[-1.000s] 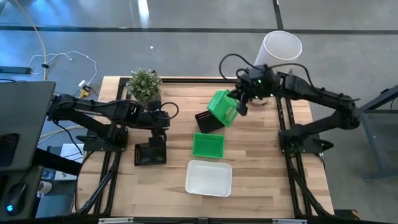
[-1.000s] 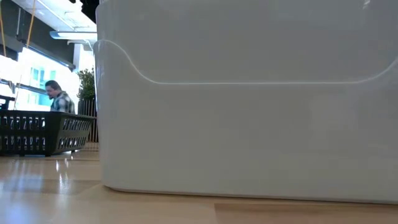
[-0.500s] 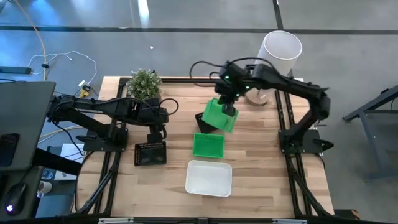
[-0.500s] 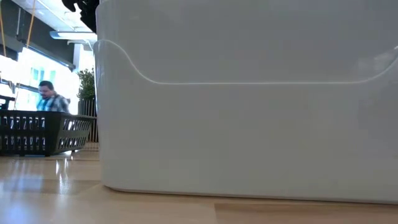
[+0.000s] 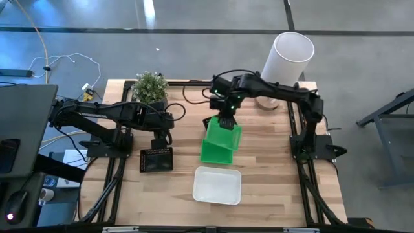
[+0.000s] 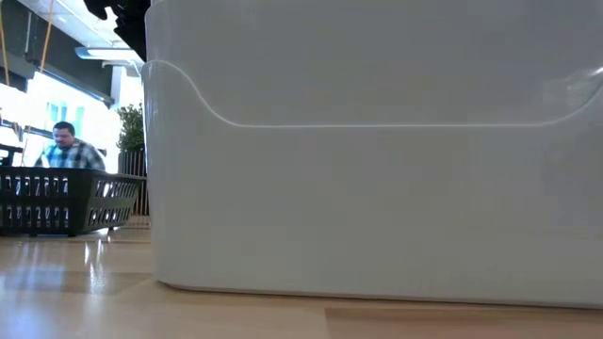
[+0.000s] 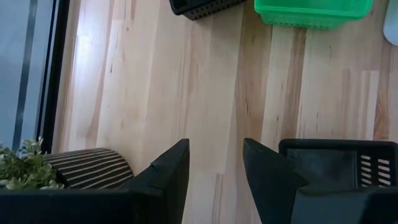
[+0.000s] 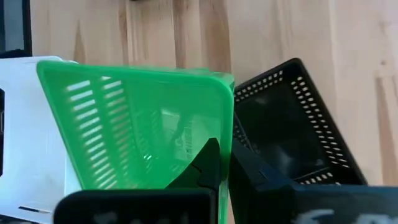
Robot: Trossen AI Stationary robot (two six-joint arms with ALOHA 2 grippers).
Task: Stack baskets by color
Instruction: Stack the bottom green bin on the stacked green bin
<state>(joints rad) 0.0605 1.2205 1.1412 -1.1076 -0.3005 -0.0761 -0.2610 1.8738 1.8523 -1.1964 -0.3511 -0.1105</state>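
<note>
I will release the bright green basket from my right gripper inside the second green basket [image 5: 220, 149], between the white and black baskets.
My right gripper [image 5: 226, 123] is shut on a bright green basket [image 5: 223, 137], which hangs tilted over a second green basket [image 5: 213, 154] lying on the table. A black basket [image 8: 292, 124] sits on the table just behind them. A white basket [image 5: 218, 185] lies nearer the front edge and fills the low view [image 6: 377, 188]. My left gripper [image 7: 214, 158] hovers open above bare wood, beside another black basket [image 7: 339, 162] at the table's left [image 5: 156, 159]. My right gripper pinches one side wall of the green basket at its rim [image 8: 229, 134], one finger [image 8: 208, 165] inside the basket and the other [image 8: 252, 177] outside. The fingers slant down from the far right. The basket hangs tilted below them, open side toward the wrist camera.
A small potted plant [image 5: 150, 87] stands at the far left, close behind my left arm. A tall white cylinder [image 5: 290, 55] stands at the far right corner. A person [image 6: 61, 151] shows in the room behind. Bare wood lies right of the baskets.
My right gripper has swung from the far right toward the table's middle and near edge, sinking and tipping further downward, still shut on the green basket. The basket has come from over the black basket to over the lying green one.
</note>
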